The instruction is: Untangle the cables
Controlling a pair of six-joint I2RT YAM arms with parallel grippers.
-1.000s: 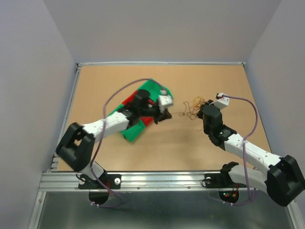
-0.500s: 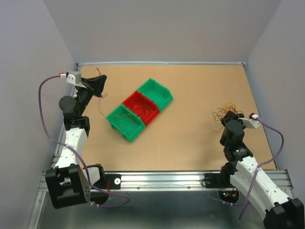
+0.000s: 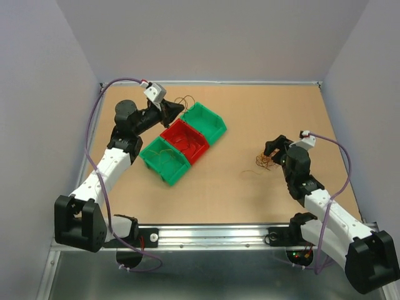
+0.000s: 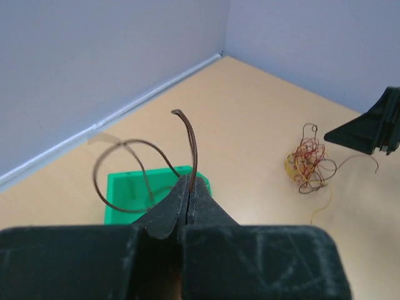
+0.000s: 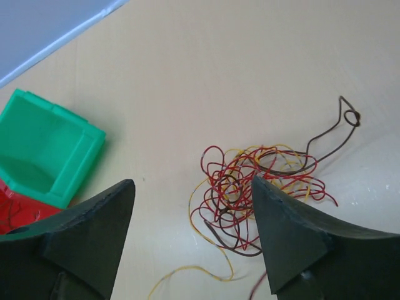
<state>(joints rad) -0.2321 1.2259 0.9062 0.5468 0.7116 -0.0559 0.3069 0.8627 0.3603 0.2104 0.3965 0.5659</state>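
My left gripper has the dark brown cable. It will let go of the cable inside the red bin [image 3: 186,142] between the two green bins.
A single dark brown cable [image 4: 194,141] curls up from my left gripper [image 4: 189,185], which is shut on it above the far green bin [image 4: 127,195]. In the top view that gripper [image 3: 172,112] hovers at the bin row's far end, the strand [image 3: 185,101] looping beyond it. The clump of red, yellow and brown cables [image 5: 262,185] lies on the table right of centre. My right gripper [image 5: 192,187] stands open just above its near-left part, holding nothing. From above, the clump [image 3: 265,162] sits under this gripper [image 3: 272,150]. One loose strand [image 3: 249,173] lies left of it.
Three bins stand in a diagonal row: green [image 3: 164,161] with a few wires inside, red [image 3: 185,141], green [image 3: 204,122]. Grey walls enclose the table on three sides. The aluminium rail [image 3: 212,234] runs along the near edge.
My left gripper has swung right from the far-left corner to above the far green bin, brown cable still pinched. The right gripper has opened and now sits over the clump.
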